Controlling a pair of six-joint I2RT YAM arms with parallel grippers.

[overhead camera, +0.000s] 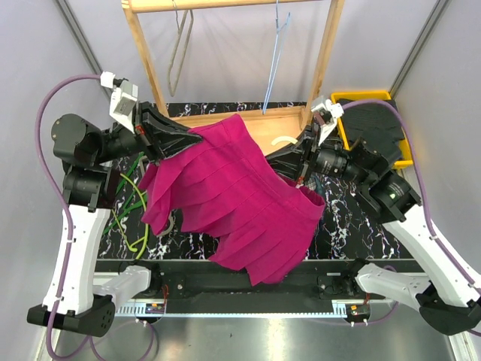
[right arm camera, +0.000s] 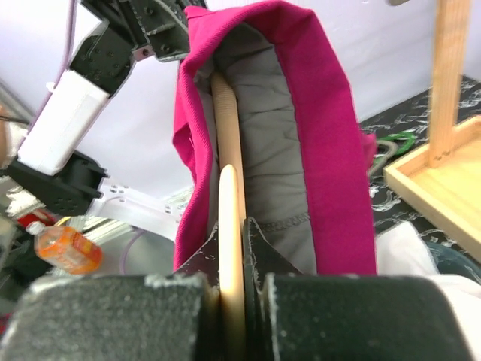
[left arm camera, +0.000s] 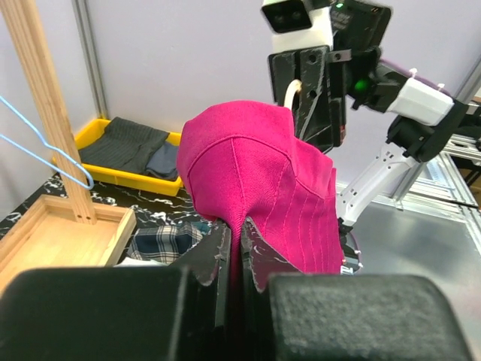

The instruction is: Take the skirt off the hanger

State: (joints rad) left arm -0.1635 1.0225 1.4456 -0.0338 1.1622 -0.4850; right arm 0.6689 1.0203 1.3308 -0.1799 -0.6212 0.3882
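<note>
The waistband of the skirt is still looped around the hanger, so next I open my left gripper and take the waistband by the hanger's far end [right arm camera: 220,81] before my right gripper pulls.
A magenta pleated skirt [overhead camera: 240,199] hangs in the air over the black marble table [overhead camera: 342,226] between my two arms. My left gripper [overhead camera: 180,141] is shut on the skirt's waistband at its upper left; in the left wrist view the pink cloth [left arm camera: 255,188] rises from between the closed fingers [left arm camera: 218,259]. My right gripper [overhead camera: 294,167] is shut on the beige plastic hanger [right arm camera: 231,226], whose pale bar runs up inside the skirt's grey lining [right arm camera: 267,135]. A curved end of the hanger [overhead camera: 283,140] shows above the skirt.
A wooden rack [overhead camera: 233,7] with a tray base [overhead camera: 278,124] stands at the back, holding a blue wire hanger [overhead camera: 274,60] and a grey one [overhead camera: 180,45]. A yellow bin [overhead camera: 376,113] of dark clothes is at right. Green hangers [overhead camera: 131,203] lie at left.
</note>
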